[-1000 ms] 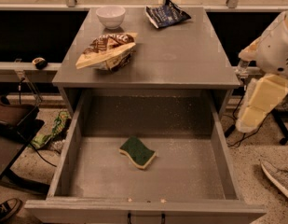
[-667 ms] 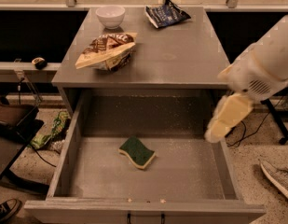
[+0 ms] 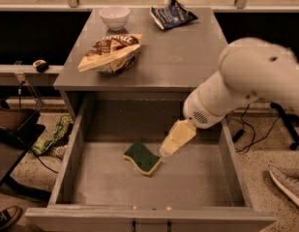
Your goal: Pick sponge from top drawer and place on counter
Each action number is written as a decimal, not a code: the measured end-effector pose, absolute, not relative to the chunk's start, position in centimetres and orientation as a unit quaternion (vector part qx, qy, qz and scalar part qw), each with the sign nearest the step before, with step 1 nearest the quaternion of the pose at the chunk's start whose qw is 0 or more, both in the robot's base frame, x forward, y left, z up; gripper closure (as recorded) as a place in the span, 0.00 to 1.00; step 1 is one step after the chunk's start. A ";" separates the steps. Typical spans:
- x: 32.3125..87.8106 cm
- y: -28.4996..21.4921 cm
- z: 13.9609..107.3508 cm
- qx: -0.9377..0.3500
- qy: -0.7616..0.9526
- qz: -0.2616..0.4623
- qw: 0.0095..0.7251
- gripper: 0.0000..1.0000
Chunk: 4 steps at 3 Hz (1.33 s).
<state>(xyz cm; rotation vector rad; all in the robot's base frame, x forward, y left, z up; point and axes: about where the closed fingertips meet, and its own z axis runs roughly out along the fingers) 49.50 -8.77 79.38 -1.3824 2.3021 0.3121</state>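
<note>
Next, my gripper moves over the sponge on the bottom of the open top drawer and closes on the sponge's middle (image 3: 142,158).
The sponge (image 3: 142,157), dark green on top with a pale yellow body, lies flat on the speckled floor of the open top drawer (image 3: 71,151), near its middle. My gripper (image 3: 174,140) hangs from the white arm inside the drawer, just right of the sponge and slightly above it, its tip close to the sponge's right edge. The grey counter (image 3: 178,57) sits behind and above the drawer.
On the counter are a brown-and-cream snack bag (image 3: 110,53) at the left, a white bowl (image 3: 114,17) at the back and a dark blue bag (image 3: 172,14) at the back right. Cables and a green object lie on the floor at left; a shoe (image 3: 289,185) at right.
The arm has swung left from outside the drawer's right wall into the drawer, and the gripper has come down close to the sponge. The sponge has not moved.
</note>
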 end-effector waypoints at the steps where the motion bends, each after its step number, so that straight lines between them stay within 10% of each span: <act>1: 51.2 -3.2 74.1 -0.469 0.849 0.113 0.215 0.00; 4: 50.3 5.0 65.5 -0.466 0.855 0.073 0.215 0.00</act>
